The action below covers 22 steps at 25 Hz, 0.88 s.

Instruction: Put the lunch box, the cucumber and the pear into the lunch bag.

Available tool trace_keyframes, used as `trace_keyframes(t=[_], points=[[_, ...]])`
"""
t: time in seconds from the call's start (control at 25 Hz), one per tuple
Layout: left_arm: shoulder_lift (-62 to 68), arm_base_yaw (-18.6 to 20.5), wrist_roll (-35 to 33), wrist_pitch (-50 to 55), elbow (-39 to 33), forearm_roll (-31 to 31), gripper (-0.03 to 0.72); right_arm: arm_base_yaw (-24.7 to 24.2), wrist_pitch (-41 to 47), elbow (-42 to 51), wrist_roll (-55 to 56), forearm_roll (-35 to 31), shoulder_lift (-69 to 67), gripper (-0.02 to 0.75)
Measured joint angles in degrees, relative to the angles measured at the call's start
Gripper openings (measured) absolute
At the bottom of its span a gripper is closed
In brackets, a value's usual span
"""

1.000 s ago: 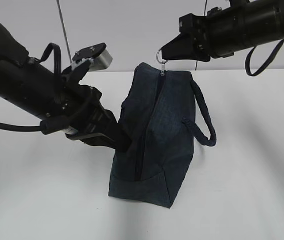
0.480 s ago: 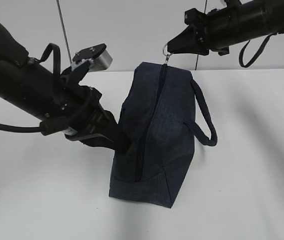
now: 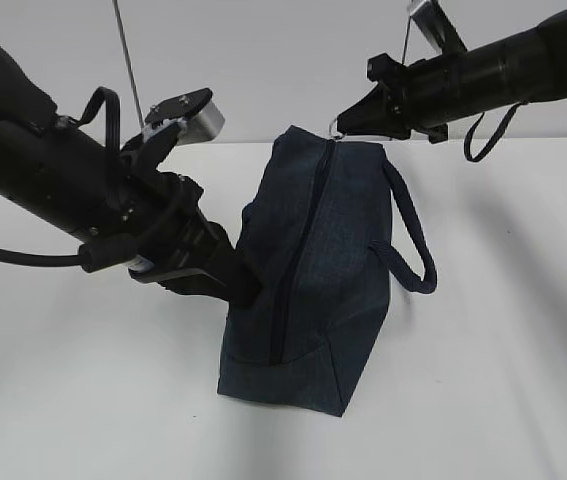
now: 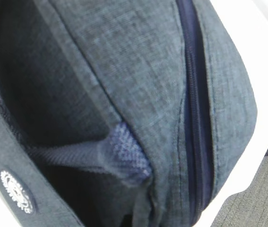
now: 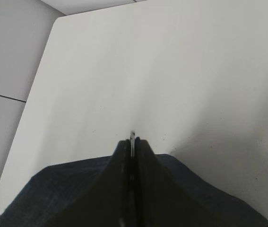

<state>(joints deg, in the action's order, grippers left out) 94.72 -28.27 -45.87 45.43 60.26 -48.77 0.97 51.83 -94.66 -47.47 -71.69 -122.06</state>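
Next, I take the top corner point(image 3: 291, 142) beside the ring pull with my left gripper, because it sits at the lunch bag's lower side, far from the ring pull.
The dark navy lunch bag point(image 3: 338, 250) stands upright on the white table, its zipper point(image 3: 293, 265) running closed down the near end. My left gripper point(image 3: 235, 285) presses into the bag's left side and appears shut on a fold of fabric. The left wrist view is filled with bag cloth point(image 4: 100, 71), and the fingers are hidden there. My right gripper point(image 3: 343, 124) is shut on the metal ring pull point(image 3: 336, 127) at the bag's top. In the right wrist view the ring's edge point(image 5: 132, 135) shows between the closed fingers point(image 5: 132, 142). The lunch box, cucumber and pear are out of view.
The bag's loop handle point(image 3: 415, 250) hangs off its right side. The white table point(image 3: 503, 350) extends around the bag. Its far left corner and edge point(image 5: 53, 28) show in the right wrist view, with grey wall panels beyond. A dark seam in the wall shows behind the left arm.
My right gripper has shifted right and then dipped lower with the ring pull, and its arm now lies flatter. The left arm and the bag's base have hardly moved.
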Motion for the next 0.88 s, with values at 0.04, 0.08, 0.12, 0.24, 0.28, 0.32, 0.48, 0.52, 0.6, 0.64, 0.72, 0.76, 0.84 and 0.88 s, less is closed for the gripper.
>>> trace_keyframes(t=[0.04, 0.08, 0.12, 0.24, 0.28, 0.32, 0.48, 0.52, 0.6, 0.64, 0.72, 0.76, 0.84, 0.88], points=[[0.0, 0.0, 0.0, 0.0, 0.0, 0.1, -0.012, 0.0, 0.0, -0.1, 0.0, -0.2, -0.5, 0.006], [0.0, 0.0, 0.0, 0.1, 0.0, 0.1, -0.012, 0.0, 0.0, -0.1, 0.0, -0.5, -1.0, 0.006], [0.0, 0.0, 0.0, 0.1, 0.0, 0.1, -0.012, -0.1, 0.0, -0.2, 0.0, -0.6, -1.5, 0.006], [0.0, 0.0, 0.0, 0.2, 0.0, 0.1, -0.012, -0.5, 0.3, -0.3, 0.5, -1.7, -3.1, 0.006], [0.0, 0.0, 0.0, 0.3, 0.0, 0.1, -0.012, -0.5, 0.6, -0.3, 0.6, -2.0, -3.6, 0.006], [0.0, 0.0, 0.0, 0.3, 0.0, 0.1, -0.012, -0.5, 0.9, -0.3, 0.7, -2.3, -3.8, 0.006], [0.0, 0.0, 0.0, 0.4, 0.0, 0.1, -0.013, -0.6, 3.1, -1.1, 0.8, -2.8, -3.9, 0.006], [0.0, 0.0, 0.3, 0.5, 0.0, 0.1, -0.013, -0.6, 3.5, -1.4, 0.8, -2.8, -3.9, 0.006], [0.0, 0.0, 1.6, 0.7, 0.0, 0.1, -0.011, -0.6, 5.3, -2.4, 0.8, -2.8, -3.9, 0.006], [0.0, 0.0, 2.7, 0.9, 0.1, 0.2, -0.008, -0.6, 6.0, -2.9, 0.8, -2.8, -3.9, 0.006], [0.0, 0.1, 5.6, 1.6, 0.4, 0.4, 0.01, -0.7, 7.0, -4.0, 0.8, -2.7, -3.9, 0.006], [0.0, 0.4, 6.6, 2.3, 0.8, 0.7, 0.031, -0.8, 7.6, -4.4, 0.8, -2.7, -3.9, 0.006], [0.1, 0.9, 7.9, 4.7, 2.3, 0.9, 0.101, -0.8, 7.9, -4.8, 0.8, -2.6, -3.9, 0.006], [0.1, 1.2, 8.2, 5.4, 3.2, 0.9, 0.137, -0.8, 7.9, -4.8, 0.8, -2.6, -3.9, 0.006]])
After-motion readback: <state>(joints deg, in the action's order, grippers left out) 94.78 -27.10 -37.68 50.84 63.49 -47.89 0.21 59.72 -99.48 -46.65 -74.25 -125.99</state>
